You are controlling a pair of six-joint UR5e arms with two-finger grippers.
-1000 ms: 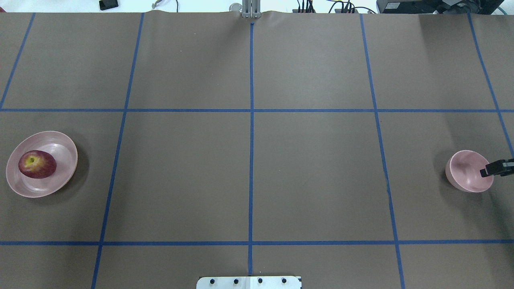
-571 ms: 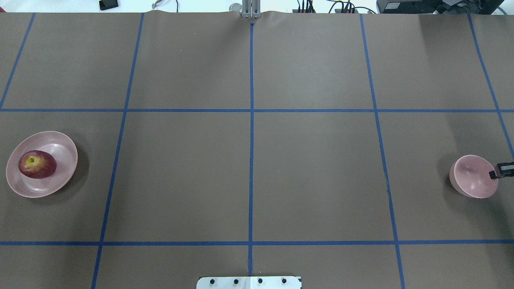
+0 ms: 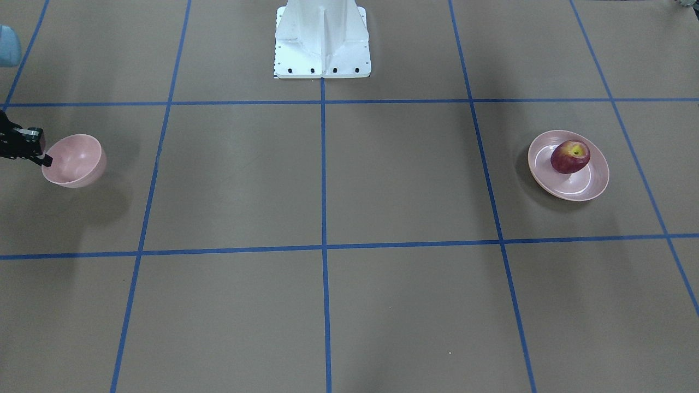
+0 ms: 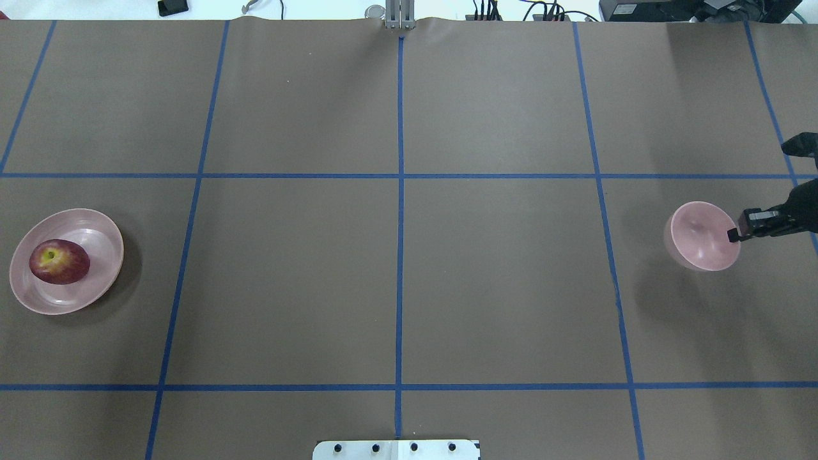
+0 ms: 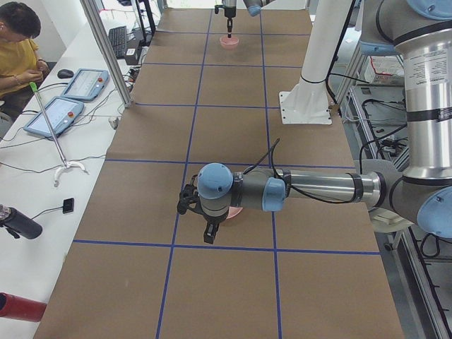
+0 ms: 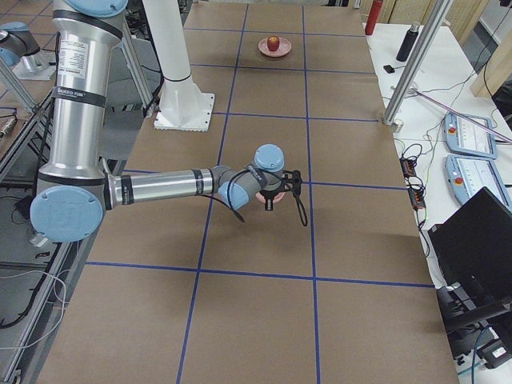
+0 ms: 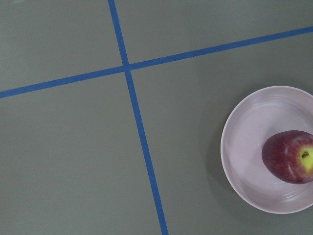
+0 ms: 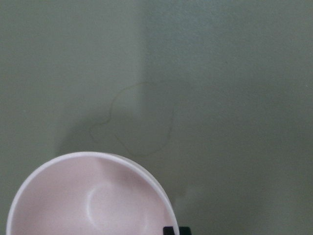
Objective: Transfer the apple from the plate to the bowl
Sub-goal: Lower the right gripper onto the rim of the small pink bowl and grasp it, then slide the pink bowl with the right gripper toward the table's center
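Observation:
My right gripper will let go of the small pink bowl on the middle blue tape line, halfway (image 3: 324, 176) between its crossings.
The dark red apple (image 4: 59, 261) lies on the pale pink plate (image 4: 96, 284) at the table's left end; both show in the front view, apple (image 3: 570, 157) on plate (image 3: 568, 191), and in the left wrist view (image 7: 288, 156). My right gripper (image 4: 733, 235) is shut on the right rim of the small pink bowl (image 4: 700, 237) and holds it above the table at the right end; the front view shows gripper (image 3: 45, 160) and bowl (image 3: 76, 161). My left gripper (image 5: 210, 236) shows only in the exterior left view, high near the plate; I cannot tell if it is open.
Blue tape lines divide the brown table into squares. The robot's white base (image 3: 322, 54) stands at the near middle edge. A metal post (image 5: 106, 49) and a seated operator (image 5: 21, 42) with tablets are beyond the far edge.
The right gripper and the bowl have moved left, toward the table's middle, and farther from the robot. The apple and plate have not moved.

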